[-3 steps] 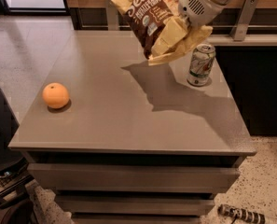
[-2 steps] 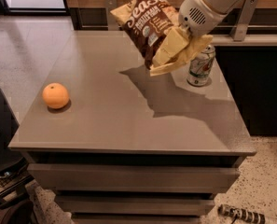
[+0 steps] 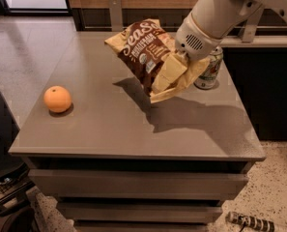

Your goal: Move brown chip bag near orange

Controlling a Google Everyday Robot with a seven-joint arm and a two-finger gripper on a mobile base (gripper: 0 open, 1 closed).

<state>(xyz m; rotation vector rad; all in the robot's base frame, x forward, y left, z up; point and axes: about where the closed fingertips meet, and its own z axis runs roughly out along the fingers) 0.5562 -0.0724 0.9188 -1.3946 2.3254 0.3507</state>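
My gripper is going to release the brown chip bag on the grey table (image 3: 102, 103), next to the orange and toward the middle of the table.
The brown chip bag (image 3: 145, 52), pale yellow at the edges with a dark brown panel and white lettering, hangs in the air above the middle of the grey table (image 3: 114, 124), tilted. My gripper (image 3: 169, 74) is shut on the bag's right side, its pale fingers (image 3: 168, 71) pressed against the bag. The white arm comes in from the upper right. The orange (image 3: 57, 98) sits on the table near its left edge, well apart from the bag and to its left.
A green-and-silver soda can (image 3: 209, 71) stands upright at the table's right, just behind the bag and arm. A dark counter runs along the right. The table's front edge drops to drawers and speckled floor.
The arm has carried the chip bag leftward and toward the front, away from the can and closer to the table's middle. The orange and can have not moved.
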